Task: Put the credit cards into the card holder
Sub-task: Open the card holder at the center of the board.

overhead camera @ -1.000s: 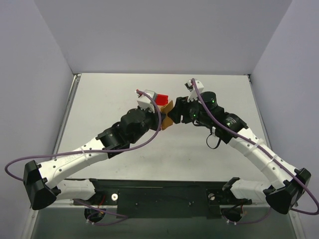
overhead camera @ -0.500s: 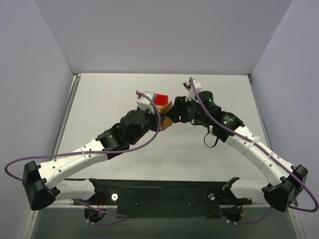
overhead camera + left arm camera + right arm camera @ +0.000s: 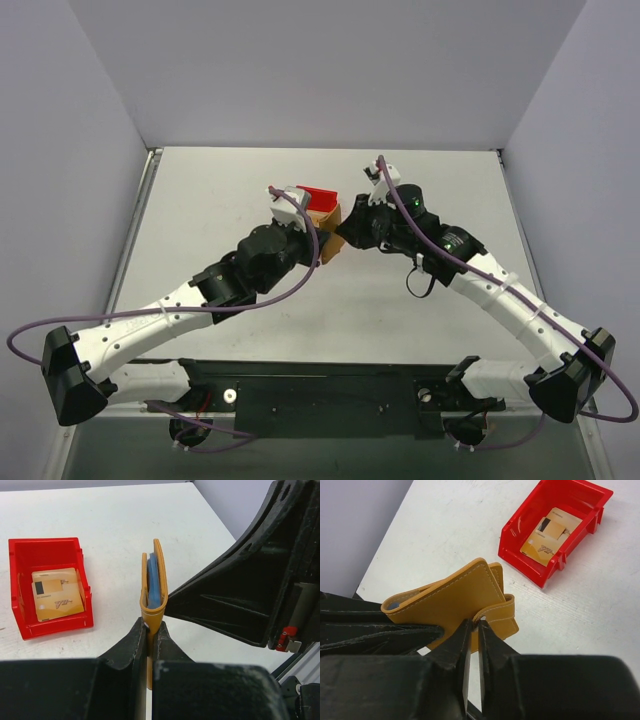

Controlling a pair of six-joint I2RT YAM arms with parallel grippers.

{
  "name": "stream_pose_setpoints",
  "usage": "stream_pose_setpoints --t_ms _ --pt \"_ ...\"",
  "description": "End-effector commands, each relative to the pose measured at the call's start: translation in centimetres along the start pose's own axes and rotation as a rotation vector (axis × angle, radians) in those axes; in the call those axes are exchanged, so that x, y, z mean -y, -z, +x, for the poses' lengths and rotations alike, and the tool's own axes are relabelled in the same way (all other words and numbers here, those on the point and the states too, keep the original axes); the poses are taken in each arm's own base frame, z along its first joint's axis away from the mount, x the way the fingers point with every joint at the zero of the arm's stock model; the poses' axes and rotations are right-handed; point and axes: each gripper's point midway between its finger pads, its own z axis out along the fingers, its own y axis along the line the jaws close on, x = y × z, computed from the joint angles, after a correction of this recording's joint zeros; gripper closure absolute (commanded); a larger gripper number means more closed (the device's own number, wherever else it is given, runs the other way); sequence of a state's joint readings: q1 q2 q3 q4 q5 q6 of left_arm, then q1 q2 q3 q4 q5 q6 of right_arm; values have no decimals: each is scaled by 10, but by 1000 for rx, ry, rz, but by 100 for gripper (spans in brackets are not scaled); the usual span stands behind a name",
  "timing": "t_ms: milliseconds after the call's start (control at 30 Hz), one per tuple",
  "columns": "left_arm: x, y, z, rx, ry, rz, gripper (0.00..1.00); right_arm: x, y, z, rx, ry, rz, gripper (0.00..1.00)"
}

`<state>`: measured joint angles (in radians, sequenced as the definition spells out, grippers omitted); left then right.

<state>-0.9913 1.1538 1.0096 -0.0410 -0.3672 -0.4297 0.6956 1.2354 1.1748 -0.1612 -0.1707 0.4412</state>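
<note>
My left gripper is pinching both covers of the card holder shut. It should open and take the blue panel's side (image 3: 154,584) while my right gripper holds the strap.
The orange-tan card holder (image 3: 153,592) hangs above the table, seen edge-on, with its light blue inner panel showing. My left gripper (image 3: 151,625) is shut on its lower edge. From the other side, my right gripper (image 3: 474,623) is shut on the small strap tab (image 3: 503,614) of the card holder (image 3: 451,601). In the top view the card holder (image 3: 331,222) sits between the two wrists. Two golden credit cards (image 3: 56,599) lie overlapped in the red bin (image 3: 50,628), and in the right wrist view these cards (image 3: 543,546) are also visible.
The red bin (image 3: 321,193) stands on the white table (image 3: 220,200) just behind the grippers, and the red bin (image 3: 521,559) is beyond the card holder in the right wrist view. Grey walls enclose the table on three sides.
The right gripper has moved in toward the card holder and shut on its strap tab. The left arm kept its grip and shifted slightly to the left and toward the near side.
</note>
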Motion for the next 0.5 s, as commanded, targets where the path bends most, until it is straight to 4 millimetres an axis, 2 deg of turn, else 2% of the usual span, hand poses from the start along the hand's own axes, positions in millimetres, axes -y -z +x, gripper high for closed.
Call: stream_pose_setpoints --t_ms 0,233,300,367,400,433,467 --pt "25 18 -53 155 72 104 100 44 -1 -5 19 6 205 100" --pt "21 20 -51 156 70 89 100 85 15 -8 11 50 456 100" --pt "20 19 -50 155 66 81 100 94 21 -7 12 58 505 100" --pt "17 17 -48 145 58 63 100 94 27 -10 46 49 503 100" --pt "15 16 -46 138 53 55 100 89 32 -20 93 49 479 97" --pt "14 15 -45 134 51 50 100 88 33 -17 95 53 458 85" --pt "13 15 -43 128 44 43 100 80 38 -25 137 53 418 80"
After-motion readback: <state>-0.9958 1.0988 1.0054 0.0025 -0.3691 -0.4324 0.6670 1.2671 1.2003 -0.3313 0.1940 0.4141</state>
